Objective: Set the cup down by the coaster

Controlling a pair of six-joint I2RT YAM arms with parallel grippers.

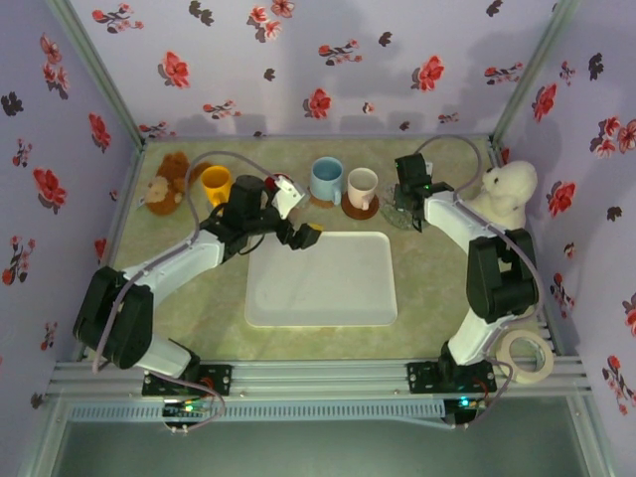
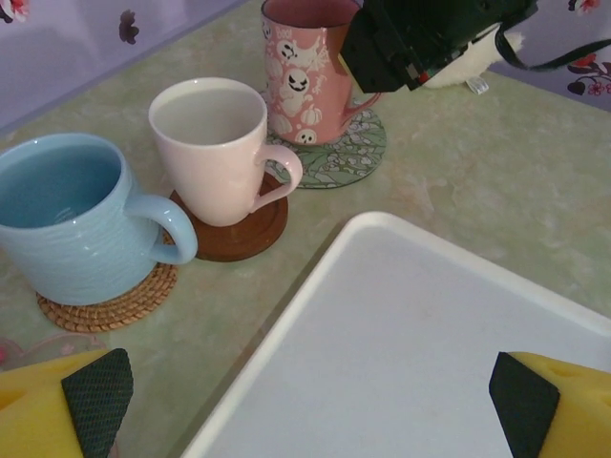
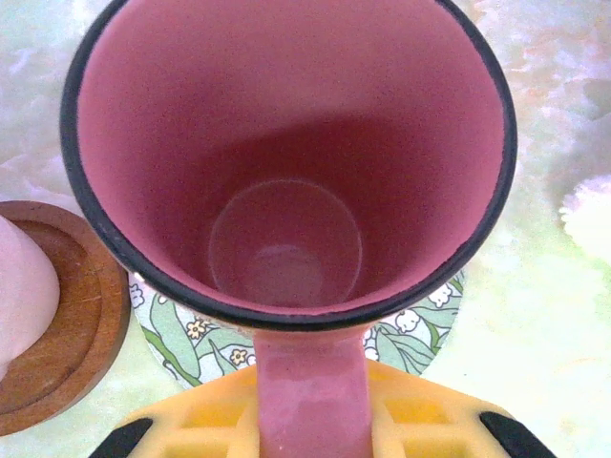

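The robot's right gripper needs to release the pink cup on the middle of the green floral coaster (image 1: 405, 206) (image 3: 291, 234).
A pink cup (image 2: 304, 76) with white ghost prints is held upright just above a green floral coaster (image 2: 351, 153). From above, its pink inside and dark rim (image 3: 286, 181) show, with the coaster (image 3: 181, 339) peeking out beneath. My right gripper (image 3: 310, 420) is shut on the cup's handle, yellow fingers on either side. In the top view it hangs at the back right (image 1: 405, 199), over the coaster (image 1: 397, 219). My left gripper (image 2: 310, 391) is open and holds nothing, above the white tray's far left rim (image 2: 286, 320).
A blue cup (image 2: 62, 219) on a woven coaster and a pale cup (image 2: 215, 148) on a brown wooden coaster stand left of the pink one. A yellow cup (image 1: 216, 182) and brown teddy (image 1: 167, 182) sit back left, a white plush (image 1: 509, 194) back right, a tape roll (image 1: 525, 355) near right.
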